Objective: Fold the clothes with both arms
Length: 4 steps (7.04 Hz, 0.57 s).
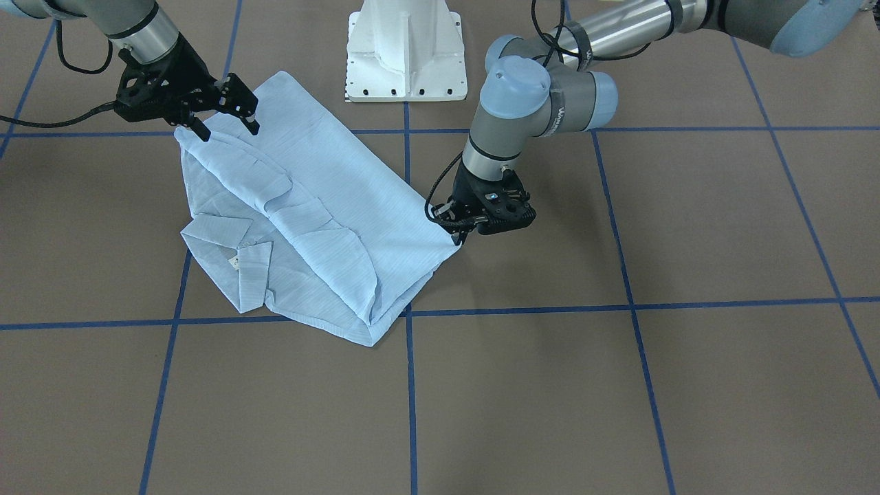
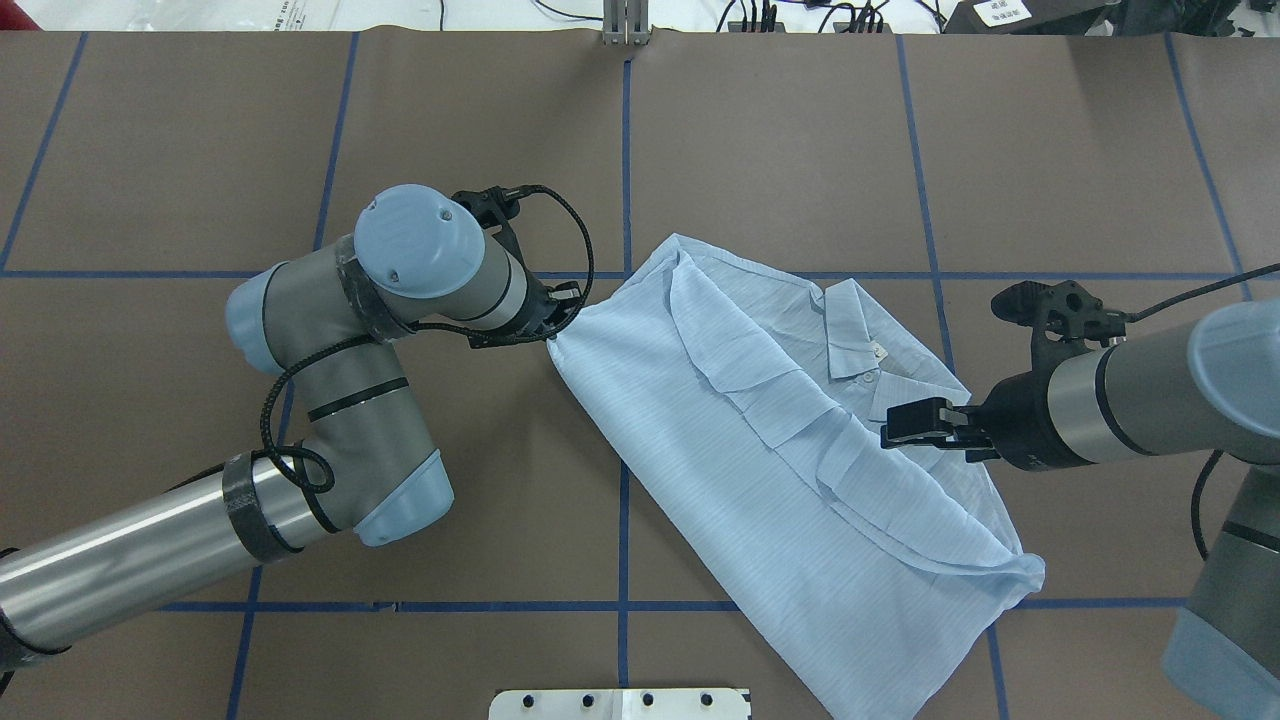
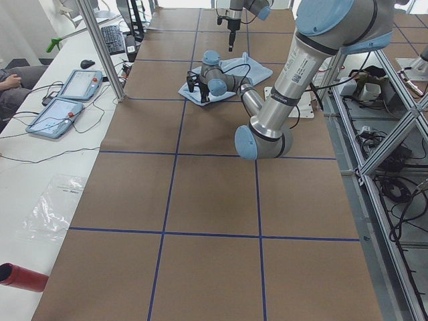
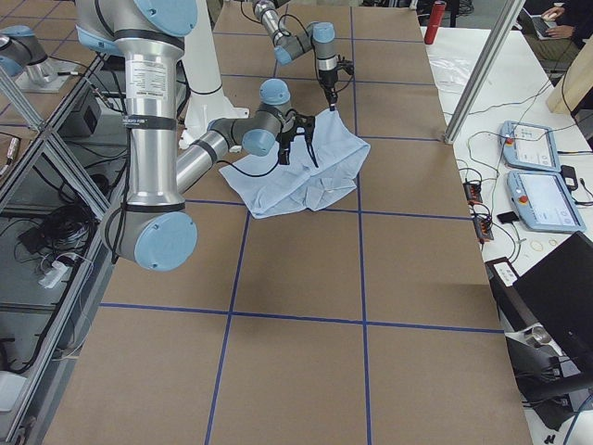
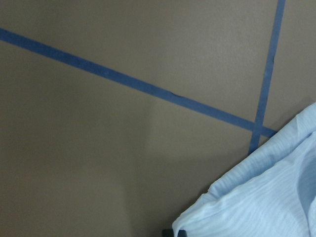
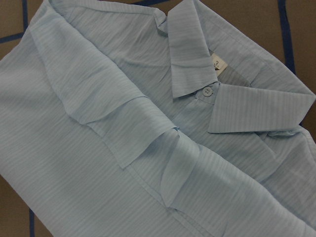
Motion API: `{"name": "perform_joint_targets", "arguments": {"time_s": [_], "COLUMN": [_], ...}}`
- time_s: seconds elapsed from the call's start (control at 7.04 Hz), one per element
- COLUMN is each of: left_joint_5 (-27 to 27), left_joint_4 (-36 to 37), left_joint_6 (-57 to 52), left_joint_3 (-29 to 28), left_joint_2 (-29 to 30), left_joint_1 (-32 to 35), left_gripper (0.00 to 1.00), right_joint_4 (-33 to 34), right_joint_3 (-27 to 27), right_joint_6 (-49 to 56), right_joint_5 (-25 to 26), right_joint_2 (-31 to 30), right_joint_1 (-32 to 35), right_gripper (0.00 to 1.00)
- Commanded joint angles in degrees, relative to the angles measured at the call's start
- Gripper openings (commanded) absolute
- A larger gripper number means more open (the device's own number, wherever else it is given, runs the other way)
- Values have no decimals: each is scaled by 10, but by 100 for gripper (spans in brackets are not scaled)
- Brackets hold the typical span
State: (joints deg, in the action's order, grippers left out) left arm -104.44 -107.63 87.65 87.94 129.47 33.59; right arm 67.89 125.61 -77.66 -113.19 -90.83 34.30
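Next, my left gripper releases the shirt's corner on the bare brown table (image 1: 499, 449) beyond the blue tape crossing, away from the white pedestal.
The light blue striped shirt (image 1: 330, 206) lies partly folded on the brown table, collar and buttons up, a sleeve laid across its front (image 6: 123, 123). In the overhead view my left gripper (image 2: 556, 333) points down at the shirt's (image 2: 760, 450) left corner. It looks shut on that corner (image 1: 457, 242), with the cloth edge beside its tip in the left wrist view (image 5: 266, 197). My right gripper (image 1: 227, 127) hovers open well above the shirt (image 2: 900, 430), holding nothing.
The white pedestal base (image 1: 405, 55) stands just behind the shirt. Blue tape lines (image 1: 411, 385) grid the table. A side bench with tablets (image 3: 67, 93) and cables runs along the far edge, with a person's hand (image 3: 8, 79) resting there.
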Motion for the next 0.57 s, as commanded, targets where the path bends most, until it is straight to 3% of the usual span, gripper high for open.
{"name": "perform_joint_targets", "arguments": {"time_s": [0.0,0.14,0.43], "left_joint_5": [26,31,49], "left_joint_4": [-21,-80,-155], "left_joint_6": [-41,-68,-118], "left_joint_3": [-98,-184,-293], "left_joint_2": [60,94,136], "left_joint_1": [40,66,98], "left_gripper": [0,0,0], "right_joint_4": [0,0,0], "right_joint_3": [0,-2,-5], "right_joint_6": [0,0,0], "right_joint_5": [-2,2,3], "right_joint_2": [1,2,10], "right_joint_1": [20,23,32], "right_gripper": [100,100,100]}}
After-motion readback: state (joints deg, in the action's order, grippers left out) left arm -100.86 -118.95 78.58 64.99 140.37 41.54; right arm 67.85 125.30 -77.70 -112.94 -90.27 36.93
